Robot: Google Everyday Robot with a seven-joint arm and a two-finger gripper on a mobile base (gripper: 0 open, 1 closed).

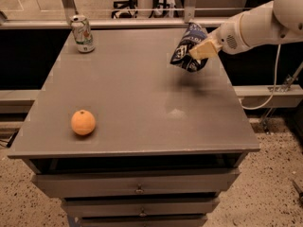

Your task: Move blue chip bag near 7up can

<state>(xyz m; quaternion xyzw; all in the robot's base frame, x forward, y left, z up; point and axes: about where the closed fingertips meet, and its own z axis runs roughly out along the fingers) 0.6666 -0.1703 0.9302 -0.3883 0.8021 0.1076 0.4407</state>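
My gripper has the blue chip bag to place. Next, I set it down on the grey table [106, 53] close beside the 7up can, toward the middle of the table.
The blue chip bag [186, 48] is dark navy with white lettering and hangs in the air above the right rear part of the grey table [137, 98]. My gripper [200, 51] comes in from the right on a white arm and is shut on the bag's right side. The 7up can [82, 33], silver-white and green with a red mark, stands upright at the table's far left corner, well apart from the bag.
A round orange fruit [83, 122] lies near the front left of the table. Drawers [137, 189] sit below the tabletop. A metal rail [142, 22] runs behind the table. A cable [270, 86] hangs at the right.
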